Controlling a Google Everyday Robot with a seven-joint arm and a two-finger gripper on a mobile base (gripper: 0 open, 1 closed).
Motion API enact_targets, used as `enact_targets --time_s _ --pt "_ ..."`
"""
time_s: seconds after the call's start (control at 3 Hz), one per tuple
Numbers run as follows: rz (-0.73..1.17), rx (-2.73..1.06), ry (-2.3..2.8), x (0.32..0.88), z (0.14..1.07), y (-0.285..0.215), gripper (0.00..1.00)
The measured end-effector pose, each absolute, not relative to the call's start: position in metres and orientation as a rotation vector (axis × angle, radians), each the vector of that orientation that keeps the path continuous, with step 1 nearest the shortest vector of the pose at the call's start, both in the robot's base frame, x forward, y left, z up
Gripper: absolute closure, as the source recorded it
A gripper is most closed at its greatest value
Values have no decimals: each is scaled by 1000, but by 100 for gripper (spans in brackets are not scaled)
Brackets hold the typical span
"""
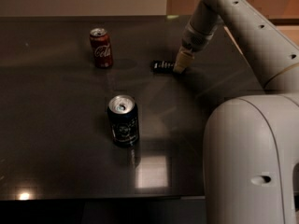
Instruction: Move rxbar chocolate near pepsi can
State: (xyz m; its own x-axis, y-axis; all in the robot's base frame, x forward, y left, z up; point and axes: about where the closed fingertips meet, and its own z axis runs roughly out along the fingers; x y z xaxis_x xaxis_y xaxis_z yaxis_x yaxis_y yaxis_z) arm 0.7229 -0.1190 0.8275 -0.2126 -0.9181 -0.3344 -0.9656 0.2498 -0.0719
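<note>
The rxbar chocolate will go down from my gripper against the pepsi can's right side [153,118], and I need to let it go there.
The rxbar chocolate [162,66] is a small flat black bar with white lettering. It lies on the dark table [56,97] right of centre, towards the back. My gripper [180,67] points down at the bar's right end and covers that end. The pepsi can [123,121] is dark blue with a silver top. It stands upright nearer the front, well to the front-left of the bar.
A red Coca-Cola can [101,47] stands upright at the back left, left of the bar. My arm [243,36] reaches in from the right and a white part of it fills the lower right. The table's front edge runs along the bottom.
</note>
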Motion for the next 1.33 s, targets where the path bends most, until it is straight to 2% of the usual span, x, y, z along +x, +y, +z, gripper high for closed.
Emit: enact_targets --time_s 0.33,1.33 --pt "231 -1786 2182 701 836 -112 100" --pt "264 -2092 1977 552 858 -80 100"
